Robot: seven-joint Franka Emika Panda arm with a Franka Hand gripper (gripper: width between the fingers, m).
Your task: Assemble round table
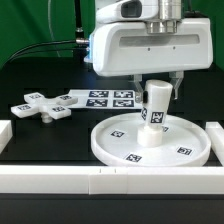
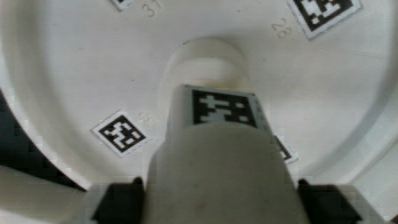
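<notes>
The leg is tilting on the middle part of the disc, so I should open my gripper, let the leg settle upright, and then grip the leg's upper end (image 1: 159, 89) before I screw it in.
The large white rimmed disc (image 1: 150, 140) lies flat on the black table at the exterior view's right, with several tags on its face. The short cylindrical leg (image 1: 153, 108) stands on the disc's centre, tilted a little. My gripper (image 1: 155, 92) is shut on the leg's upper end from above. In the wrist view the leg (image 2: 217, 140) runs down to the hub (image 2: 210, 68) of the disc (image 2: 80, 70), with my dark fingertips (image 2: 123, 196) pressed on both its sides. The cross-shaped foot (image 1: 41, 105) lies on the table at the exterior view's left.
The marker board (image 1: 100, 98) lies flat behind the disc. Long white border rails run along the front (image 1: 100, 182), the exterior view's left (image 1: 4, 133) and right (image 1: 214, 135) edges. A green backdrop stands behind the table.
</notes>
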